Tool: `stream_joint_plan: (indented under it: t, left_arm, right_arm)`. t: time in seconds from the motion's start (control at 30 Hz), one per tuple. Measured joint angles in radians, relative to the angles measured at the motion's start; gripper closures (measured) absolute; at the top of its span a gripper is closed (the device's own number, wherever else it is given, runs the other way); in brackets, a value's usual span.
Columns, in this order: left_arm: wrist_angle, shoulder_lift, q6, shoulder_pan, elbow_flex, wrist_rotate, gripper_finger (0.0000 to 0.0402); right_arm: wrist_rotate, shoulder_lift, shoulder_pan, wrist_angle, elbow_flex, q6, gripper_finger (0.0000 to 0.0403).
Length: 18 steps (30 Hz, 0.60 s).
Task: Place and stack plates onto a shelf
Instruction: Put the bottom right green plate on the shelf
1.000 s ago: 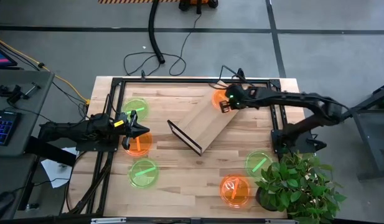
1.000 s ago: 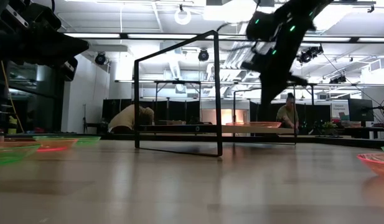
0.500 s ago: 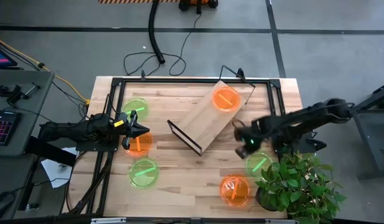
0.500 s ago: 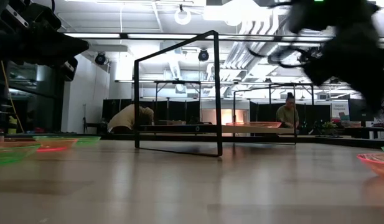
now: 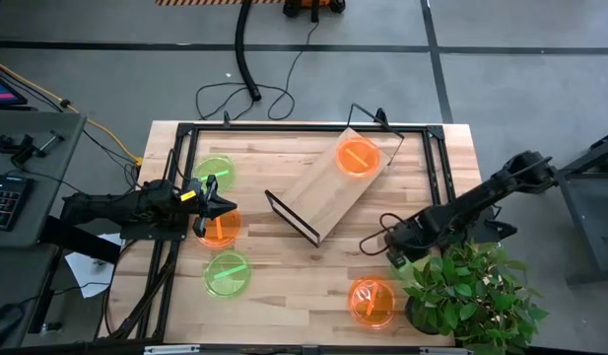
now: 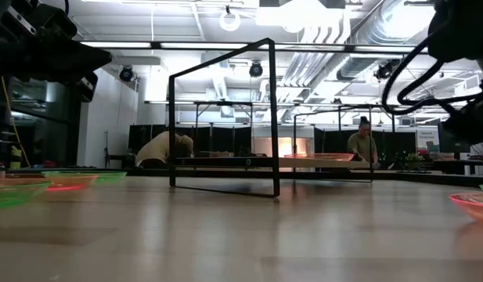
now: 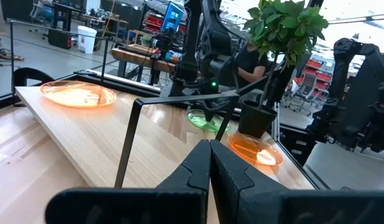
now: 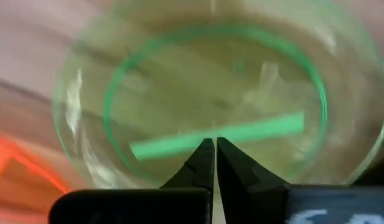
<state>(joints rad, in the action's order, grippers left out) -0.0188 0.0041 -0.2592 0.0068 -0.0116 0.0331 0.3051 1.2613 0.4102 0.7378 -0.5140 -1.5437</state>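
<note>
My right gripper should slide the green plate clear, as it lies close to the plant under that shut gripper, then rise and grab the plate's rim [image 8: 383, 121].
The plywood shelf [image 5: 323, 192] lies slantwise at the table's middle, with an orange plate [image 5: 358, 158] resting on its far right end. My right gripper [image 8: 211, 144] is shut and points steeply down, close above a green plate [image 8: 210, 93] near the table's right edge; in the high view the arm hides this plate. Another orange plate [image 5: 371, 301] lies near the front edge. At the left lie two green plates [image 5: 215, 170] [image 5: 228, 273] and an orange one [image 5: 222, 229]. My left gripper [image 5: 220, 207] waits shut and level above that orange plate.
A potted plant [image 5: 471, 296] stands at the table's near right corner, close beside my right arm. The shelf's black wire frame [image 6: 225, 117] rises at the middle. A black frame [image 5: 185, 128] runs around the table's edges. People sit in the room behind the table.
My right gripper has swung from above the orange plate on the shelf's far end toward the table's near right. It has sunk and tipped from slanting to steeply downward, ending over the right green plate, shut throughout. The orange plate stays on the shelf.
</note>
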Motion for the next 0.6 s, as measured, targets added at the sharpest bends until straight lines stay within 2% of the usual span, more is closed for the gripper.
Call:
stream_joint_plan:
  t: [0.3, 0.5, 0.6]
  left_arm:
    - [0.0, 0.0, 0.0, 0.0, 0.0, 0.0, 0.0401]
    - [0.0, 0.0, 0.0, 0.0, 0.0, 0.0, 0.0401]
    - [0.0, 0.0, 0.0, 0.0, 0.0, 0.0, 0.0401]
  right_arm:
    - [-0.16, 0.03, -0.079, -0.184, 0.005, -0.001, 0.0403]
    - [-0.343, 0.043, -0.151, -0.363, 0.006, 0.01, 0.0403]
    - [-0.361, 0.043, -0.187, -0.439, 0.005, 0.069, 0.0403]
